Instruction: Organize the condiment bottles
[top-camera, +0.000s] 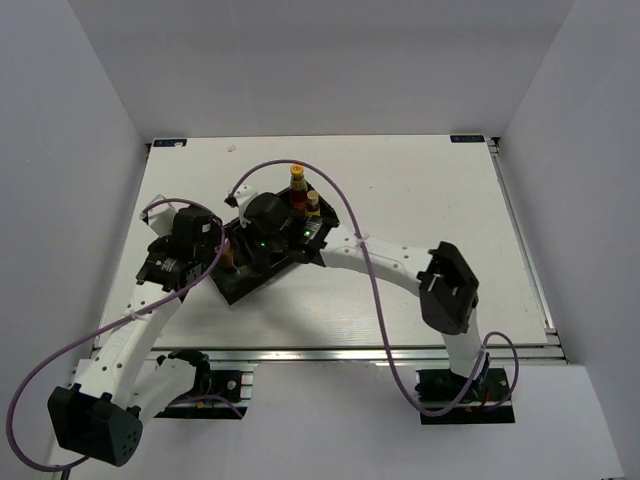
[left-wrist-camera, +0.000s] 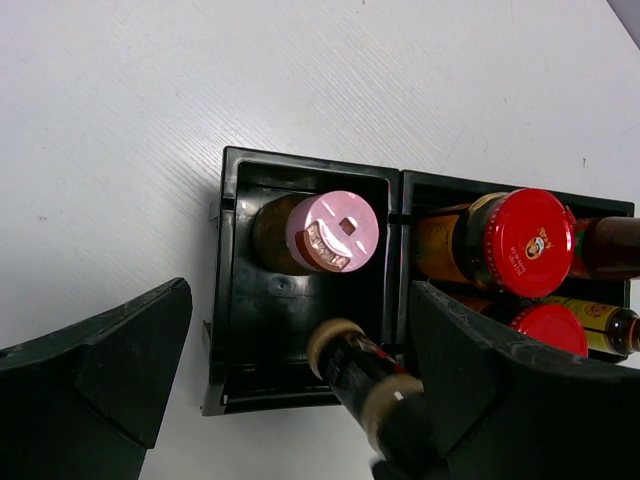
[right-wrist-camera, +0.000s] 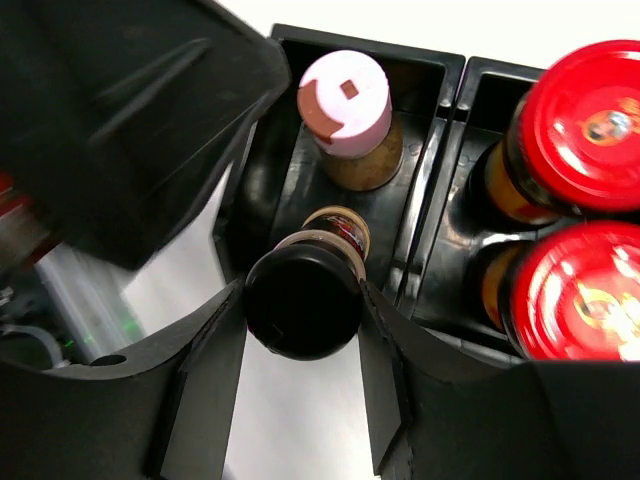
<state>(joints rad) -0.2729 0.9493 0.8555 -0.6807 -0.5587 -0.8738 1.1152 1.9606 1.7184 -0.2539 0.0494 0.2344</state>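
The robot's right gripper needs to release the small dark shaker, now hanging tilted over the pink bottle's compartment, in the tray's end section (top-camera: 241, 275) (right-wrist-camera: 332, 243) beside the pink-capped bottle.
A black tray (top-camera: 245, 290) holds the bottles. The pink-capped bottle (left-wrist-camera: 330, 232) stands upright in its end compartment, also in the right wrist view (right-wrist-camera: 347, 105). Two red-lidded jars (left-wrist-camera: 520, 240) (left-wrist-camera: 548, 328) fill the middle compartment. The tall yellow-capped sauce bottle (top-camera: 297, 178) and the small yellow bottle (top-camera: 312, 200) stand at the tray's far end. My right gripper (right-wrist-camera: 300, 300) is shut on the black cap of the small dark shaker (right-wrist-camera: 303, 300), which hangs tilted over the pink bottle's compartment (left-wrist-camera: 365, 385). My left gripper (left-wrist-camera: 300, 290) is open, wide around that compartment.
The tray's rim (left-wrist-camera: 300, 160) and its dividing wall (right-wrist-camera: 430, 200) stand close to the shaker. The left gripper's body (right-wrist-camera: 130, 120) hangs just beside the right one. Purple cables (top-camera: 370, 260) loop over the white table (top-camera: 450, 200).
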